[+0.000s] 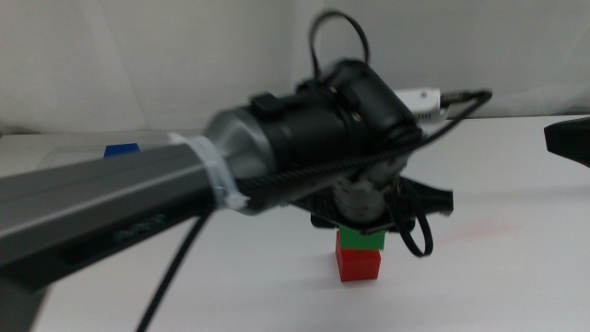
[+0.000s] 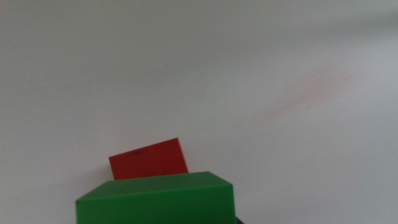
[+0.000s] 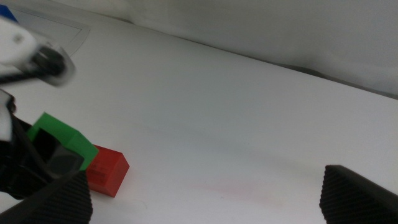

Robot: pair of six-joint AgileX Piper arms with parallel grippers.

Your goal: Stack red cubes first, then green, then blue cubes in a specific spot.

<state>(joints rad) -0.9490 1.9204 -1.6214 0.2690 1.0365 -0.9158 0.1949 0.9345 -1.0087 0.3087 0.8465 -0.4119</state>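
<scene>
The robot's left gripper needs to set the green cube down on top of the red cube point(image 1: 359, 236) point(image 2: 150, 163) near the middle of the table.
The red cube point(image 1: 358, 264) sits on the white table near the middle. The green cube point(image 1: 361, 242) is directly above it, with my left gripper point(image 1: 362, 227) shut on it from above; I cannot tell whether green rests on red. The left wrist view shows the green cube point(image 2: 155, 199) close up, with the red cube point(image 2: 149, 158) just past it. From the right wrist view the green cube point(image 3: 62, 138) stands over the red cube point(image 3: 107, 171). The blue cube point(image 1: 121, 148) lies far back left. My right gripper point(image 3: 205, 199) is open, off to the right point(image 1: 567, 138).
A grey-framed plate point(image 3: 65, 28) lies at the back left, near the blue cube. A faint pink smudge point(image 1: 489, 226) marks the table to the right of the stack. The left arm's body and cables cover much of the middle view.
</scene>
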